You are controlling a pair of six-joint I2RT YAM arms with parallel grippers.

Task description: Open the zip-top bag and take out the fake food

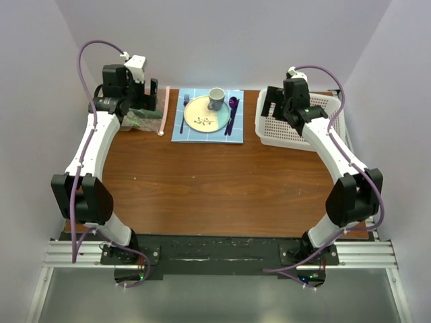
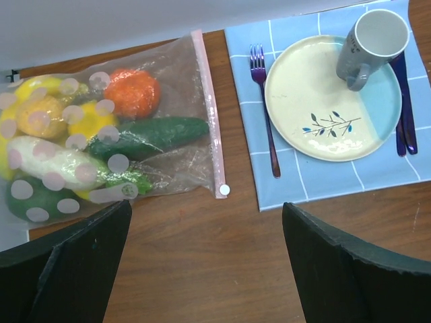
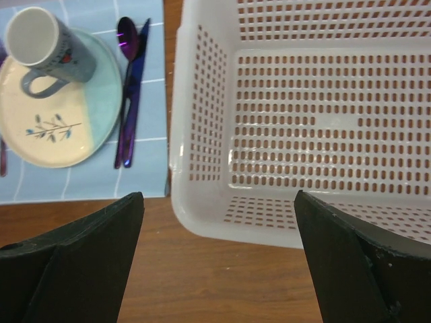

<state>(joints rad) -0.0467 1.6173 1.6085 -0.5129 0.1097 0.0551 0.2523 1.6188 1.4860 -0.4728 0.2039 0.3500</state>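
Note:
Next, I close my left gripper on the near end of the zip-top bag's pink zipper strip (image 1: pixel 161 127) (image 2: pixel 219 176), close to the white slider.
The zip-top bag (image 2: pixel 168 158) lies flat at the table's far left, its pink zipper strip (image 2: pixel 208 114) along the right edge with a white slider (image 2: pixel 223 190) at the near end. Inside it lies the fake food: an orange (image 2: pixel 133 92), a green cucumber (image 2: pixel 151 136), yellow fruits (image 2: pixel 40 116) and a pale piece. In the top view the bag (image 1: pixel 145 121) is mostly hidden under my left arm. My left gripper (image 2: pixel 205 262) is open and empty, above bare table just near of the bag. My right gripper (image 3: pixel 219 259) is open and empty, above the near-left corner of the basket.
A blue placemat (image 1: pixel 207 116) at the back middle carries a plate (image 2: pixel 323 101), a grey cup (image 2: pixel 372 44), a purple fork (image 2: pixel 264 108), and a spoon and knife (image 3: pixel 129 87). A white perforated basket (image 3: pixel 202 134) stands at the back right. Walls close in the sides.

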